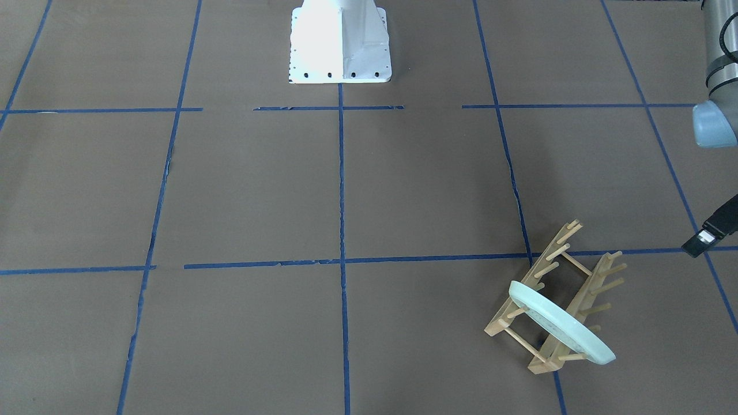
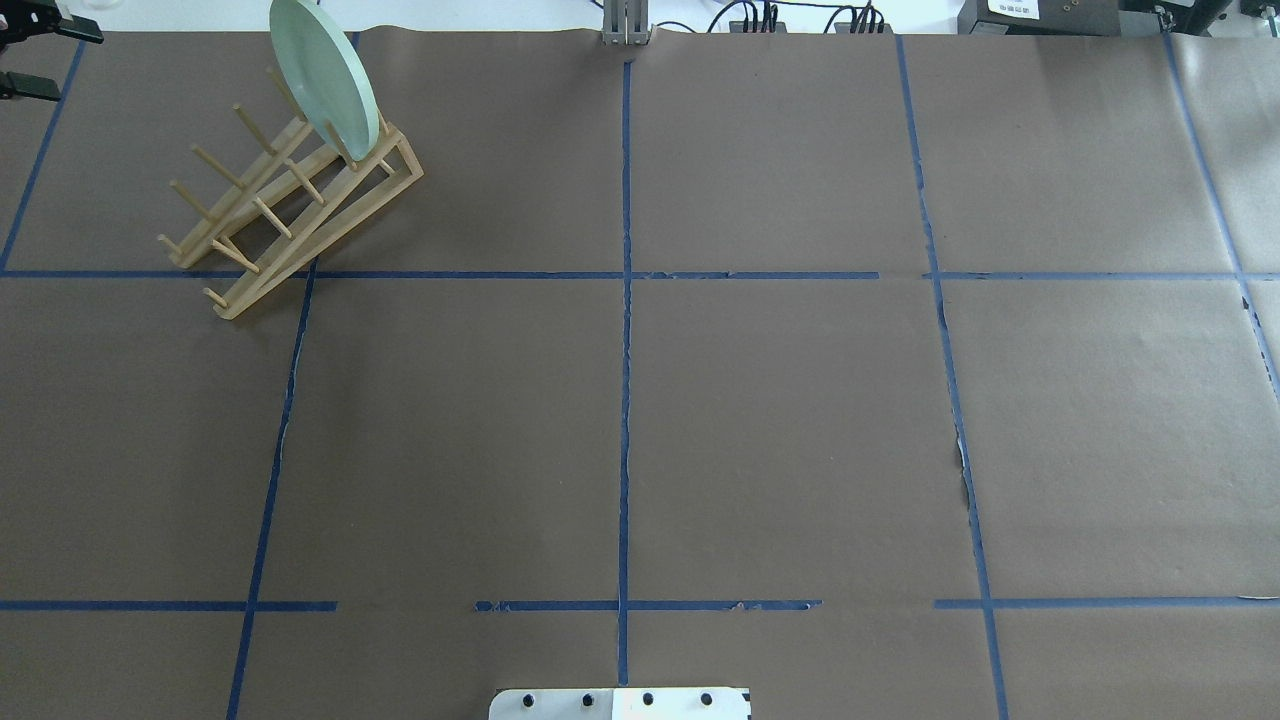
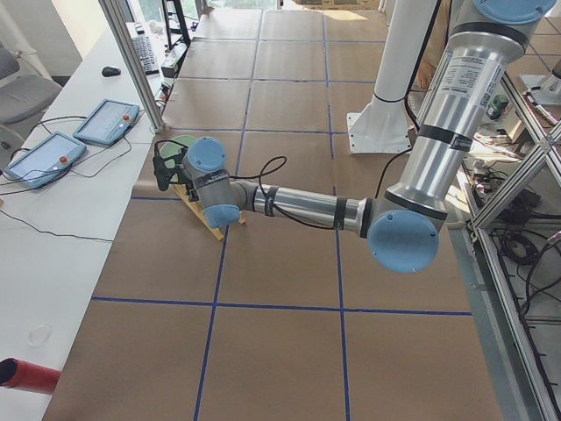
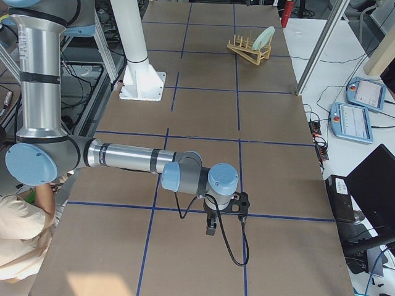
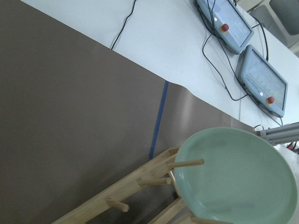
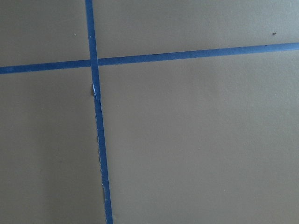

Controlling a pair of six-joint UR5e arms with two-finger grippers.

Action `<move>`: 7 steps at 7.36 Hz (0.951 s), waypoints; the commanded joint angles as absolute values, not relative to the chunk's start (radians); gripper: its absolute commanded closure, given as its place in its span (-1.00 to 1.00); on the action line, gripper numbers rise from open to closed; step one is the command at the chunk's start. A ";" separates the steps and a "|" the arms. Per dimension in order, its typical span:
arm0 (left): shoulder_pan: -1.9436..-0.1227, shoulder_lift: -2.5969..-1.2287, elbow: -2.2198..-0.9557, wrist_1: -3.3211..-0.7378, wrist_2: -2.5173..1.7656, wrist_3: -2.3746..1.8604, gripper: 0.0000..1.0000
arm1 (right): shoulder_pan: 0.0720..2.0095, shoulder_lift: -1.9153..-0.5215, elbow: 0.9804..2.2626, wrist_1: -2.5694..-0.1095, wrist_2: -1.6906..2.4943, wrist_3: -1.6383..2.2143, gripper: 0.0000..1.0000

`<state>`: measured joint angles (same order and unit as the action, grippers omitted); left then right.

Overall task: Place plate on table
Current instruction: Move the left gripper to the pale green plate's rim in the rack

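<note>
The robot's left gripper will close on the plate's rim (image 1: 603, 348) (image 5: 281, 151) at the end farthest from the white robot base, to lift the plate from the rack.
The pale mint-green plate (image 2: 325, 80) stands on edge in the far end slot of the wooden peg rack (image 2: 405, 170), at the far left of the brown taped table (image 2: 780, 420). It also shows in the front view (image 1: 562, 323) and fills the lower right of the left wrist view (image 5: 233, 177). My left gripper (image 2: 40, 58) hovers to the left of the rack, apart from the plate, its black fingers spread and empty. One finger (image 1: 706, 233) shows at the front view's right edge. My right gripper (image 4: 210, 225) shows only in the right side view, high over bare table, open and empty.
The white robot base (image 1: 340, 40) stands at the table's near middle edge. Two teach pendants (image 5: 261, 79) lie on the white bench beyond the rack. An aluminium post (image 3: 131, 61) rises by the table's far edge. A person (image 4: 24, 240) sits beside the robot.
</note>
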<state>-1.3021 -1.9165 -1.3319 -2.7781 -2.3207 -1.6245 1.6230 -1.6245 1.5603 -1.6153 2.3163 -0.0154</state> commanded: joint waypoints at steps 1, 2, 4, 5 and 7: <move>-1.211 -1.989 -1.286 -2.952 -2.123 -2.032 -1.00 | 1.623 -1.624 1.562 -1.615 2.316 -0.015 -1.00; -1.192 -2.040 -1.260 -2.983 -2.068 -2.218 -1.00 | 1.623 -1.624 1.560 -1.615 2.316 -0.015 -1.00; -1.140 -2.055 -1.227 -3.019 -1.987 -2.309 -1.00 | 1.623 -1.624 1.562 -1.615 2.316 -0.015 -1.00; -1.126 -2.081 -1.185 -3.017 -1.987 -2.309 -1.00 | 1.623 -1.624 1.562 -1.615 2.316 -0.015 -1.00; -1.104 -2.109 -1.143 -3.014 -1.970 -2.307 -1.00 | 1.623 -1.624 1.562 -1.615 2.316 -0.015 -1.00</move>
